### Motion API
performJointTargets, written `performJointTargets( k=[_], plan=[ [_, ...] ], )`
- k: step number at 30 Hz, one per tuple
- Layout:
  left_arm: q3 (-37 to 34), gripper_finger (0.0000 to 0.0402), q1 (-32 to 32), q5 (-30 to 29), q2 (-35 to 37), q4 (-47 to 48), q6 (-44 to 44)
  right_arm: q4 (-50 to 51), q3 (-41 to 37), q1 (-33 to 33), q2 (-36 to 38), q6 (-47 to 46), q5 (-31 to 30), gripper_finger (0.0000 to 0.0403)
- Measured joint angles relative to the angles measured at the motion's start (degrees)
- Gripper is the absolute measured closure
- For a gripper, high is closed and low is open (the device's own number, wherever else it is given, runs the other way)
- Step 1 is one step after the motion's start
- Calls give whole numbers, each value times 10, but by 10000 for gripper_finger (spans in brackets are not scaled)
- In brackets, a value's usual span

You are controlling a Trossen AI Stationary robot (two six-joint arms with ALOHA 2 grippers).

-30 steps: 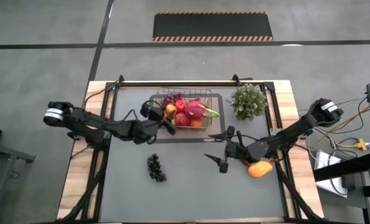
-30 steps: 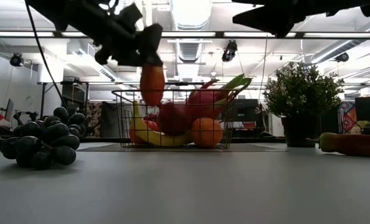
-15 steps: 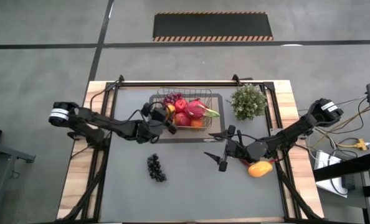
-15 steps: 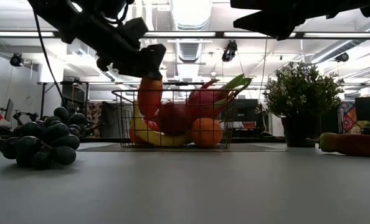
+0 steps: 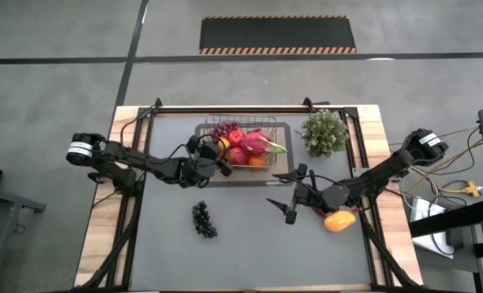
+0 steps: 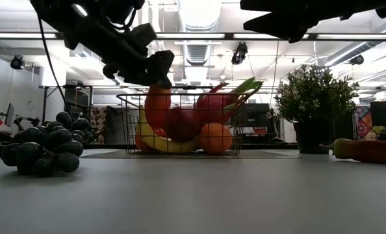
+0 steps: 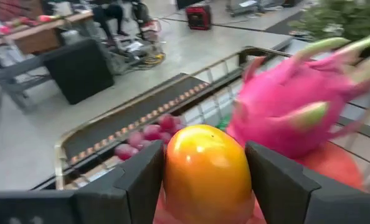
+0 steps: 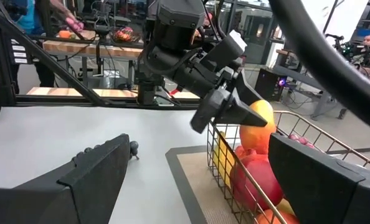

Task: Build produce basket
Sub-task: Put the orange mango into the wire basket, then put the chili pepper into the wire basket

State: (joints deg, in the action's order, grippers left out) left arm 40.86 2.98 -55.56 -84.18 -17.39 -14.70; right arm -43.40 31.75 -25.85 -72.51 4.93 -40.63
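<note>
Next, I move my right gripper down to the red pepper's body (image 5: 318, 212), close beside the second mango, and take hold there.
The dark wire basket (image 5: 240, 145) stands on a grey tray at the table's far middle. It holds a banana, red apples, an orange (image 6: 215, 138), red grapes (image 7: 146, 133) and a pink dragon fruit (image 7: 295, 104). My left gripper (image 5: 219, 151) is over the basket's left end, shut on an orange-yellow mango (image 6: 157, 105). A dark grape bunch (image 5: 203, 219) lies on the mat near the middle. A second mango (image 5: 339, 220) lies at the right. My right gripper (image 5: 283, 212) hovers open just left of it, above the table. My left gripper pinches the mango's upper end (image 7: 205, 163) between its two fingers (image 7: 142, 182), coming from above and slanting from the table's left. The mango hangs below the fingers, nearly upright, its lower half (image 6: 155, 117) inside the basket's left end. I cannot tell whether it rests on the fruit.
A bushy green plant (image 5: 324, 132) in a pot stands right of the basket. The grey mat (image 5: 250, 252) has open room between the grapes and the near edge. Metal rails run along the table's left, far and right sides.
My left gripper has moved down toward the basket, still shut on the mango. The mango, held above the basket's rim a second ago, now reaches down past the rim at the basket's left end.
</note>
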Motion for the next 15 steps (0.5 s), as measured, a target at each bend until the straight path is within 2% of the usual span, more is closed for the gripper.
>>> performJointTargets(
  k=[3,10,15],
  plan=[
    [0,184,1,28,0,0,-2,0,0,0,0,0,0,40],
    [4,144,6,31,9,22,-17,1,0,0,0,0,0,40],
    [8,133,24,38,39,62,-17,4,0,0,0,7,0,40]
  ],
)
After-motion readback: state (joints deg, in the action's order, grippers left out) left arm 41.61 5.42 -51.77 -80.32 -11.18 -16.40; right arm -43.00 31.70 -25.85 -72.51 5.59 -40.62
